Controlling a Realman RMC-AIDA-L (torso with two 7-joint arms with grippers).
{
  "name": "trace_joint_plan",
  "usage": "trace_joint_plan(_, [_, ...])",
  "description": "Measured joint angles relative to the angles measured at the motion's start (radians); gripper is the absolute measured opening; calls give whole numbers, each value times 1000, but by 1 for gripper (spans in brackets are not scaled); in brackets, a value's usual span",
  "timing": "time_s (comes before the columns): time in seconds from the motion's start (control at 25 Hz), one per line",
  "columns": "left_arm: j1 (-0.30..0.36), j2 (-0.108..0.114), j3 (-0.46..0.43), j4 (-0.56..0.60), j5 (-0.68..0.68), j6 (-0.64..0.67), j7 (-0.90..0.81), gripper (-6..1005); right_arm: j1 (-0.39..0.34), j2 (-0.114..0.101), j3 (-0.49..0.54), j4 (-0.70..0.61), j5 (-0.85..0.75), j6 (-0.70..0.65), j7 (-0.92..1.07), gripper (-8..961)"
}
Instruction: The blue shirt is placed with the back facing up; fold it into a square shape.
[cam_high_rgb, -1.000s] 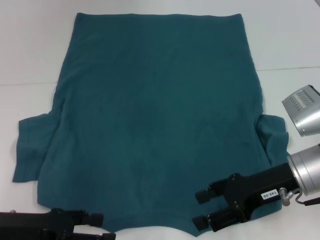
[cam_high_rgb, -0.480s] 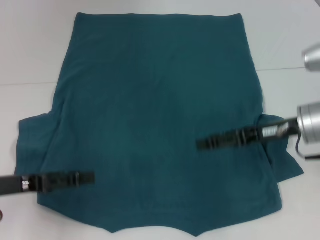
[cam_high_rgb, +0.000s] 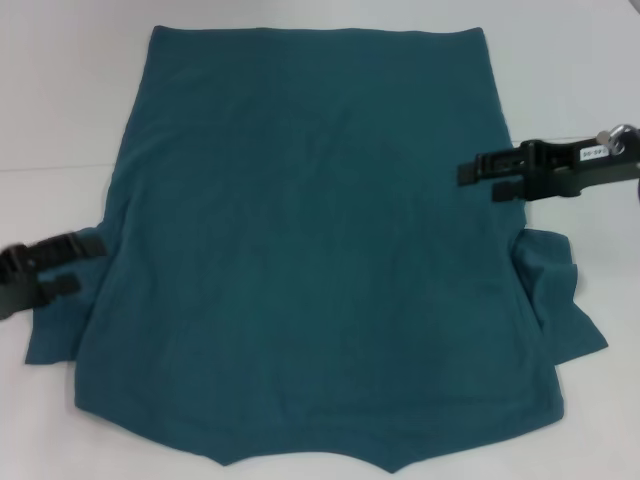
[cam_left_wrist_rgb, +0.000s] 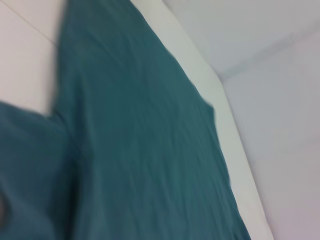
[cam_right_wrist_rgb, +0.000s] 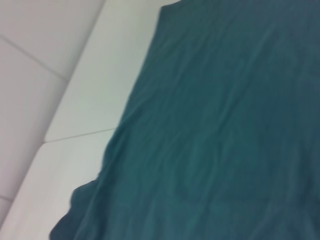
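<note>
My left gripper is to move back over the blue shirt's sleeve below it and close on the outer edge (cam_high_rgb: 37, 309) of that sleeve.
The blue shirt (cam_high_rgb: 310, 250) lies flat on the white table (cam_high_rgb: 60, 100), plain back up, neckline at the near edge and hem at the far edge. Its short sleeves stick out on both sides. My left gripper (cam_high_rgb: 78, 264) is open and empty over the left sleeve (cam_high_rgb: 60, 320). My right gripper (cam_high_rgb: 484, 182) is open and empty over the shirt's right side edge, above the right sleeve (cam_high_rgb: 555, 295). The shirt fills the left wrist view (cam_left_wrist_rgb: 130, 150) and the right wrist view (cam_right_wrist_rgb: 225, 140); neither view shows fingers.
A seam line (cam_high_rgb: 570, 137) crosses the white table from side to side behind the sleeves. The table's far edge and a pale wall (cam_left_wrist_rgb: 270, 75) show in the wrist views.
Both arms have swung outward and away from the near edge. The left gripper went to the left sleeve, the right gripper to the shirt's right edge. The shirt has not moved.
</note>
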Motion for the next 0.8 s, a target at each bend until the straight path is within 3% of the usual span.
trace_joint_plan(0.16, [-4, 7, -28, -24, -3, -106, -31, 806, 5, -11, 3, 2, -13, 9, 15, 822])
trace_joint_plan(0.52, [-12, 12, -10, -119, 22, -376, -46, 793, 3, -10, 7, 3, -14, 11, 16, 824])
trace_joint_plan(0.8, [-16, 9, 10, -156, 24, -477, -32, 783, 1, -9, 10, 4, -11, 12, 16, 824])
